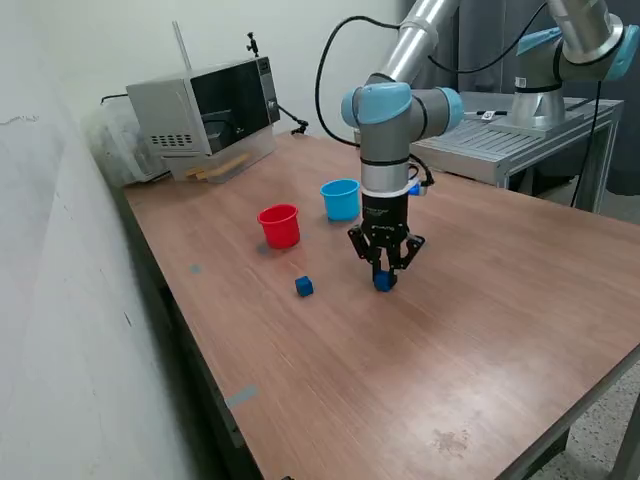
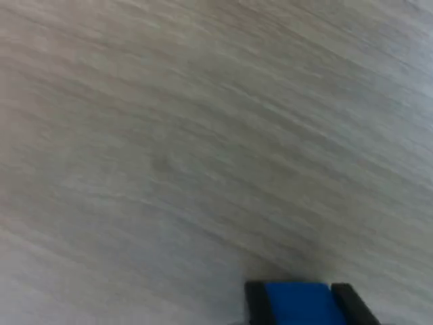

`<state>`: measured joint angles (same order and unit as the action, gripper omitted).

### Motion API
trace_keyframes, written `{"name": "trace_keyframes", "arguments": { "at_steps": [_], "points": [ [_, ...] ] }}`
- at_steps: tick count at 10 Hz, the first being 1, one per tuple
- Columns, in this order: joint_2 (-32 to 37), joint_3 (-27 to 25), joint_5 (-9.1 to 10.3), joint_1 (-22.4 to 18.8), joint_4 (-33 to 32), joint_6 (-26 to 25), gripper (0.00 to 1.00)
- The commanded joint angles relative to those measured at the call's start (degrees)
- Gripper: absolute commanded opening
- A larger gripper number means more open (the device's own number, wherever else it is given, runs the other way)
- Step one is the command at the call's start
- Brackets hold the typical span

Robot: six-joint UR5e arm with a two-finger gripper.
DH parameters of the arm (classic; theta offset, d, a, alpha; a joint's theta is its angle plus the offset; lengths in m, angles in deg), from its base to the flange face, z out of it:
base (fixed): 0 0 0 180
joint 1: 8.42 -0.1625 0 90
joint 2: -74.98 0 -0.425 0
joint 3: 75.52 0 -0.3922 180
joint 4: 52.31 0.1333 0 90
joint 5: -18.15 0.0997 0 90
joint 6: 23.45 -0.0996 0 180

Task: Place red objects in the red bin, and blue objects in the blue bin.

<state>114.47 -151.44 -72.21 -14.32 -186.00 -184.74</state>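
Next, the gripper will lift the dark blue cube from table level and release it from above into the light blue cup [image 1: 341,201] beside the red cup.
My gripper [image 1: 383,277] points straight down at the wooden table, its fingers closed on the two sides of a small dark blue cube [image 1: 383,283] at table level. In the wrist view the same blue cube [image 2: 298,306] sits tight between two black fingertips [image 2: 256,303]. A second blue cube [image 1: 304,287] lies loose on the table toward the exterior view's left. Behind them stand the red cup [image 1: 279,225] and the light blue cup [image 1: 340,199], side by side and upright. No red objects show in the wrist view.
A microwave [image 1: 205,115] sits at the table's far corner on the exterior view's left, with a white wall along that side. A second robot arm's base [image 1: 540,100] stands on a metal stand behind the table at the right.
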Motion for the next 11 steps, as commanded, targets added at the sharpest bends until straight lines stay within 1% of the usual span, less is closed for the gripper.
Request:
{"name": "trace_keyframes", "arguments": {
  "at_steps": [1, 2, 3, 4, 5, 7, 9, 11],
  "points": [
    [6.7, -2.3, -1.49, 0.4, 0.5, 0.1, 0.0],
    [8.6, -3.6, -1.75, 0.9, 0.5, 0.0, 0.0],
    [10.5, -5.4, -2.63, 2.2, 0.5, -0.1, 0.0],
    [12.9, -8.5, -3.33, 3.9, 0.5, -0.1, 0.0],
    [15.7, -12.2, -3.34, 6.1, 0.5, -0.1, 0.0],
    [18.5, -16.6, -3.86, 11.1, 0.5, 0.1, 0.0],
    [19.0, -18.1, -3.95, 17.5, 0.5, 0.4, 0.0],
    [20.5, -20.5, -3.87, 21.8, 0.5, 2.9, 0.0]
  ]
}}
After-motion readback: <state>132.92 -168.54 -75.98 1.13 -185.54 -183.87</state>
